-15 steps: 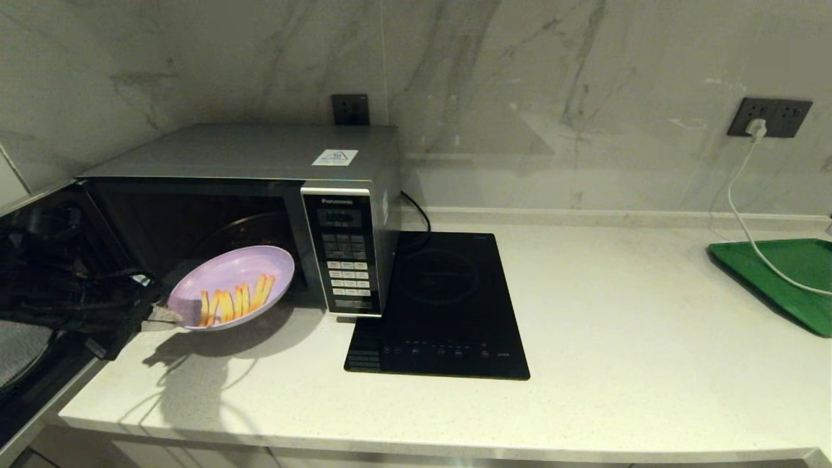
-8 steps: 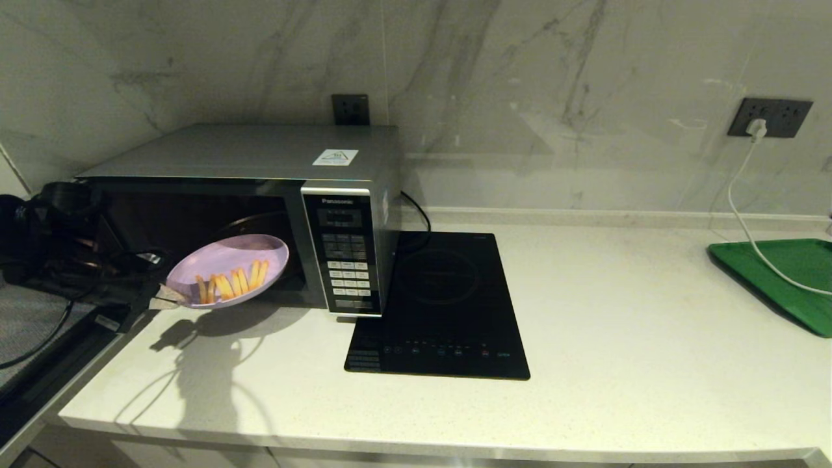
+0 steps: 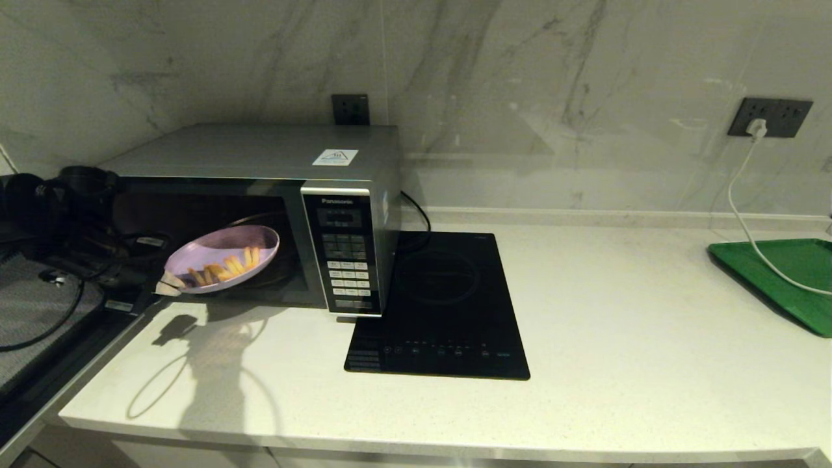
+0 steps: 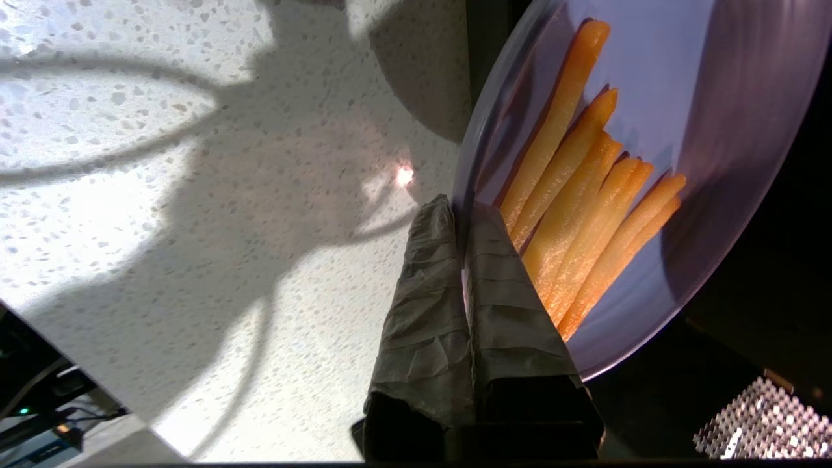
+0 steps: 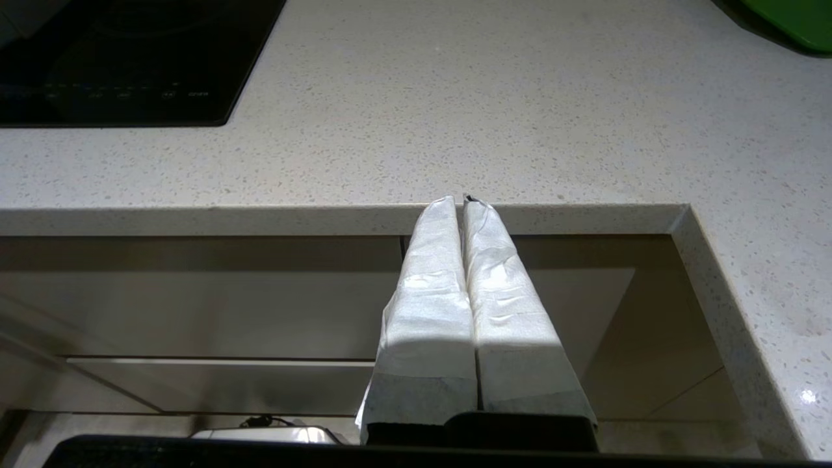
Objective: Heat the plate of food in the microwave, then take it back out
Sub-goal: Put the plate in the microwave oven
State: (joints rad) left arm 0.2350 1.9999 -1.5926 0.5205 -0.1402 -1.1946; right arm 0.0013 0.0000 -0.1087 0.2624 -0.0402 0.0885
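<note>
Next, my left gripper lets go of the lilac plate on the dark inside bottom of the microwave [image 3: 246, 253] beside the microwave's button panel.
The silver microwave [image 3: 260, 153] stands at the counter's back left with its door [image 3: 39, 312] swung open to the left. The lilac plate of food [image 3: 214, 244], carrying yellow-orange fries [image 3: 224, 268], hangs in the mouth of the dark cavity, slightly tilted and above the cavity floor. My left gripper [image 3: 170, 284] is shut on the plate's near-left rim. In the left wrist view the taped fingers [image 4: 422, 305] pinch that rim, with the plate [image 4: 715, 130] and fries [image 4: 585, 214] beyond. My right gripper [image 5: 463, 201] is shut and empty, parked above the counter's front edge.
A black induction hob [image 3: 442, 305] lies right of the microwave. A green tray [image 3: 786, 279] sits at the far right, with a white cable [image 3: 747, 221] running from a wall socket over it. Bare counter [image 3: 617, 338] lies between them.
My left gripper has carried the plate up and back, from over the counter in front of the microwave into the cavity's opening. The plate is still tilted. The right arm has not moved.
</note>
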